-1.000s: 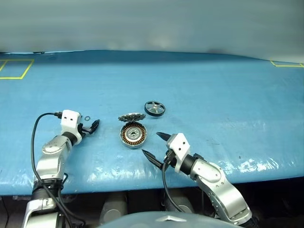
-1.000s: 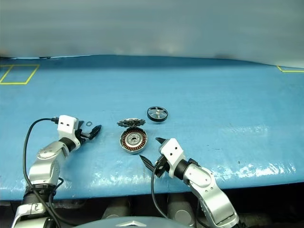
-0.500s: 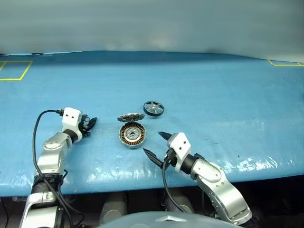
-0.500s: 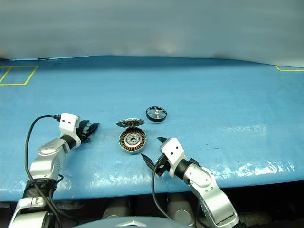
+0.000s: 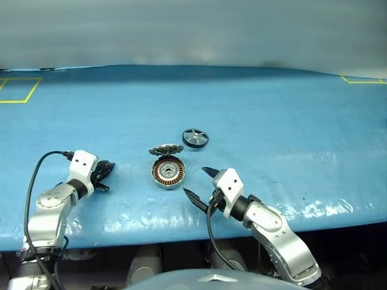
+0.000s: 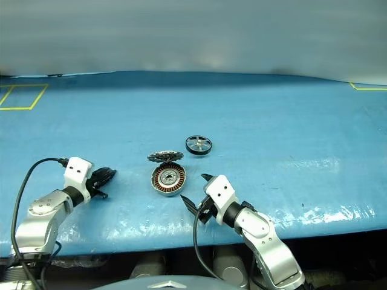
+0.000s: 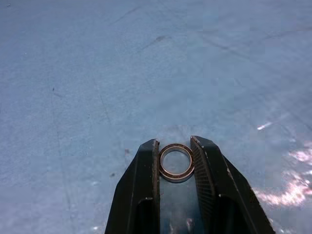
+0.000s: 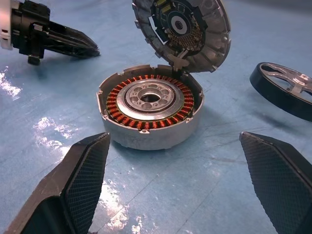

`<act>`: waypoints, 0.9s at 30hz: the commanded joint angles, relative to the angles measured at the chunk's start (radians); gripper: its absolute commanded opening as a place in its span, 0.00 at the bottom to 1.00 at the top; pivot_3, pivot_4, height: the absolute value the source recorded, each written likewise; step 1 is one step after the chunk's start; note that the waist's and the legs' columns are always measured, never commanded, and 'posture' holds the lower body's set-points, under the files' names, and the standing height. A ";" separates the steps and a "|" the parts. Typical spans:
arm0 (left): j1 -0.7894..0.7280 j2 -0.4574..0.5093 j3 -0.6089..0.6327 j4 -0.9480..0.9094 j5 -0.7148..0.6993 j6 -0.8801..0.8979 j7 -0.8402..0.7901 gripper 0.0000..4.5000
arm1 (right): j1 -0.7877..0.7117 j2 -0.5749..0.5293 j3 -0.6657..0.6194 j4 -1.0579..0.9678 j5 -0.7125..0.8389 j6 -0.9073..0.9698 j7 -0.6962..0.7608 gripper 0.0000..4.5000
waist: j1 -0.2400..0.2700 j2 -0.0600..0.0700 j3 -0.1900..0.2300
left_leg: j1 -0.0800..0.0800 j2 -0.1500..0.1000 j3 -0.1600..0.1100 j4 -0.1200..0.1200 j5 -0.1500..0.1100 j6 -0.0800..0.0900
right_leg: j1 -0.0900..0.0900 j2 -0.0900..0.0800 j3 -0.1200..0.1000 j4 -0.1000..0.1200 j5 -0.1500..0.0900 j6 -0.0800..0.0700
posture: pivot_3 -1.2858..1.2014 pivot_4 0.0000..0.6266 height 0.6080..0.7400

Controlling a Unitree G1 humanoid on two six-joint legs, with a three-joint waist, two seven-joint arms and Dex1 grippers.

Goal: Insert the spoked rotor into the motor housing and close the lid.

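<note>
My left gripper should release the small metal ring on the central part inside the motor housing's coppery windings [image 5: 169,170].
The motor housing [image 5: 167,171], a grey ring lined with coppery windings, lies flat at the table's middle. The lid [image 8: 183,29] leans tilted on its far rim, jagged edge up. The spoked rotor [image 5: 195,138], a small black-rimmed wheel, lies flat behind and to the right of them. My right gripper [image 5: 198,183] stands open just to the right of the housing, its fingers [image 8: 83,170] wide apart, pointing toward it and touching nothing. My left gripper [image 7: 174,141] is shut on a small metal ring [image 7: 176,178], low over the table left of the housing.
A blue cover spreads over the table, whose front edge [image 5: 151,232] runs close below both grippers. Yellow tape marks sit at the far left [image 5: 15,89] and far right [image 5: 363,80] corners. A black cable [image 5: 36,175] loops from my left wrist.
My left gripper closed on the small ring that lay on the table and drew back toward the near edge with it. The right gripper and the motor parts stayed still.
</note>
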 commanded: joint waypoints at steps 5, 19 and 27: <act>-0.019 0.037 -0.074 -0.242 -0.084 0.110 -0.110 0.14 | -0.022 0.009 0.005 0.001 0.007 -0.011 0.011 1.00 | 0.006 -0.004 0.003 | -0.002 0.000 0.000 0.000 0.000 0.000 | -0.001 0.000 0.000 0.000 0.000 0.000 | 0.52 0.24 1.00; -0.183 0.091 -0.282 -0.361 -0.184 0.247 -0.297 0.14 | -0.002 0.005 0.011 -0.010 0.006 -0.056 0.024 1.00 | 0.003 -0.004 0.005 | -0.003 0.000 0.000 -0.001 0.000 0.000 | -0.002 0.000 0.000 -0.001 0.000 0.000 | 0.52 0.24 1.00; -0.233 0.026 -0.368 -0.294 -0.089 0.189 -0.228 0.14 | 0.001 0.012 0.002 -0.006 -0.006 -0.062 0.002 1.00 | 0.003 -0.004 0.005 | -0.003 0.000 0.000 0.000 0.000 0.000 | -0.002 0.001 0.000 -0.001 0.000 0.000 | 0.52 0.24 1.00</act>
